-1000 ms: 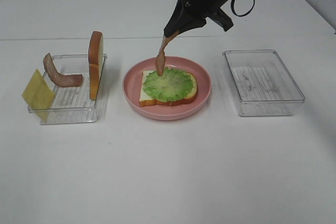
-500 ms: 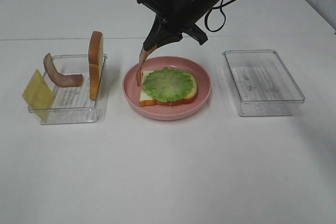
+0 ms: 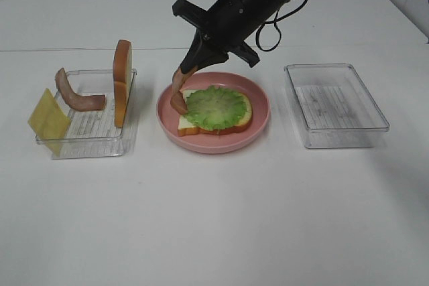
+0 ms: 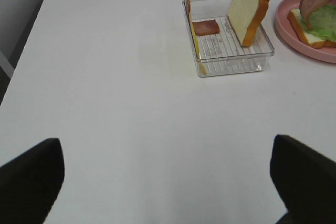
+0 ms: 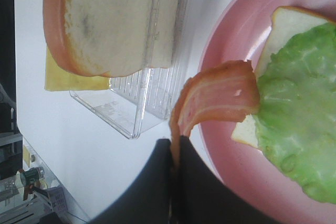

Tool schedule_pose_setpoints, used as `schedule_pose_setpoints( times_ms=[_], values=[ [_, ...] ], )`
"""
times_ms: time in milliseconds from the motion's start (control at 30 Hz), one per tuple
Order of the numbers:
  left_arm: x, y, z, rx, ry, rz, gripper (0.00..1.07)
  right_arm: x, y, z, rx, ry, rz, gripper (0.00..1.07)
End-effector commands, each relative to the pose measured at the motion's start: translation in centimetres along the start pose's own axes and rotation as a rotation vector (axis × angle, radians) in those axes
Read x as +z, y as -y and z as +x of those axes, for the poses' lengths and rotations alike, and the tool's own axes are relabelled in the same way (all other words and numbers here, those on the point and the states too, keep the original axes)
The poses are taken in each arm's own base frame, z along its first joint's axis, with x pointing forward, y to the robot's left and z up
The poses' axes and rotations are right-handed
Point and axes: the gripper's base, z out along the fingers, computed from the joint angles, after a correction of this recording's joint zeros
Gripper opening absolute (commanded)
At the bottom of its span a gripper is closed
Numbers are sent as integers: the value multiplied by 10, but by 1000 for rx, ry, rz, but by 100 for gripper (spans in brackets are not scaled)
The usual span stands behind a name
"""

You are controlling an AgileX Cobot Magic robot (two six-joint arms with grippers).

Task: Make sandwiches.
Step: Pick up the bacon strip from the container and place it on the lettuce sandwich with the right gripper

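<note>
Next, my right gripper lets go of the bacon strip across the middle of the green lettuce leaf [image 3: 214,102] on the pink plate.
On the pink plate [image 3: 214,147] lies a white bread slice [image 3: 240,122] topped with a round green lettuce leaf [image 3: 218,107]. My right gripper [image 3: 194,62] hovers over the plate's left side, shut on the top of a brown-red bacon strip [image 3: 178,92]. The strip hangs down and its lower end touches the slice's left edge. The right wrist view shows the bacon [image 5: 218,98] curling onto the bread [image 5: 286,27] beside the lettuce [image 5: 299,124], pinched in the right gripper [image 5: 175,153]. My left gripper [image 4: 168,179] stands open over bare table, holding nothing.
A clear tray [image 3: 87,140] left of the plate holds another bacon strip [image 3: 77,97], a yellow cheese square [image 3: 48,120] leaning on its corner, and an upright bread slice [image 3: 122,90]. A second clear tray [image 3: 335,106] stands to the right of the plate, with nothing in it.
The right gripper has carried the bacon left and lower. The strip's hanging end went from over the lettuce's middle to the slice's left edge. Everything else is still.
</note>
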Motion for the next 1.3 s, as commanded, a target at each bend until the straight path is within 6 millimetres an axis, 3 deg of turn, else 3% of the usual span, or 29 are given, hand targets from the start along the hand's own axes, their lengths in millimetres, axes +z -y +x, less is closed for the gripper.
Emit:
schedule_pose_setpoints(
  times_ms=[33, 200, 333, 500, 1300],
  values=[
    [-3, 0, 1, -5, 22, 0, 102, 1, 0, 1, -21, -11, 9, 0],
    [-3, 0, 1, -5, 22, 0, 102, 1, 3, 1, -23, -14, 45, 0],
    [-3, 0, 1, -5, 22, 0, 102, -2, -9, -1, -25, -3, -60, 0],
    [-3, 0, 1, -5, 22, 0, 102, -7, -15, -5, -51, 13, -70, 0],
    [-3, 0, 1, -5, 22, 0, 102, 5, -2, -7, -62, 11, -31, 0]
  ],
)
